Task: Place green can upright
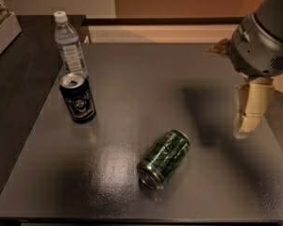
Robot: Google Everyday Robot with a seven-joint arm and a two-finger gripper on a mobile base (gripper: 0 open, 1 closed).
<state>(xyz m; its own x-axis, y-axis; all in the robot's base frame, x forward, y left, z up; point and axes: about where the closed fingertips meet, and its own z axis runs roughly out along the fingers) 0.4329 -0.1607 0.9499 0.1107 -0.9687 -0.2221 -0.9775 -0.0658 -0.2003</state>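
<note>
The robot's gripper should next move to the green can's back end (pixel 173 145), opposite its silver top rim, and close there.
The green can (pixel 164 158) lies on its side on the dark grey table (pixel 146 79), front of the middle, its silver top rim pointing toward the front left. My gripper (pixel 245 124) hangs from the grey arm at the right edge of the view. It is above the table's right side, to the right of the can, well apart from it, and holds nothing.
A dark blue can with a round white emblem (pixel 78 98) stands upright at the left. A clear water bottle with a white cap (pixel 70 45) stands just behind it. A box edge (pixel 2 29) shows at the far left on a darker counter.
</note>
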